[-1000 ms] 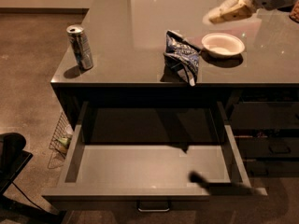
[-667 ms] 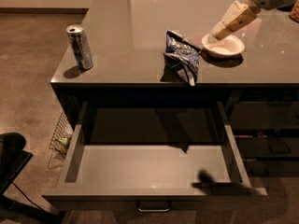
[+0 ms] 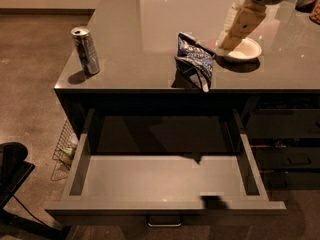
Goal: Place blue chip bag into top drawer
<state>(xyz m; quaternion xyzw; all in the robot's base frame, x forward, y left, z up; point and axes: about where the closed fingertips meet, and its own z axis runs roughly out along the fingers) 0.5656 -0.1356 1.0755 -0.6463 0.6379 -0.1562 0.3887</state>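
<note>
The gripper needs to next move to the blue chip bag's side (image 3: 207,56) nearest the white bowl and close there.
The blue chip bag (image 3: 195,61), crumpled dark-blue foil with white patches, stands on the grey counter near its front edge. The top drawer (image 3: 165,176) is pulled open below it, with a flat grey floor, low side walls and a metal bar handle at the front. My gripper (image 3: 231,41) hangs from the upper right, pointing down and to the left. It is over the left rim of a white bowl (image 3: 246,49), just right of the bag and apart from it.
A silver-blue drink can (image 3: 86,50) stands at the counter's left front corner. Narrower dark drawers (image 3: 287,149) lie to the right of the open drawer. A wire basket (image 3: 65,146) sits on the floor at left, and a black base part (image 3: 12,169) is at lower left.
My gripper has moved to the left and turned, bringing its fingertips over the bowl's left rim, closer to the chip bag. The bag, can and drawer have not moved.
</note>
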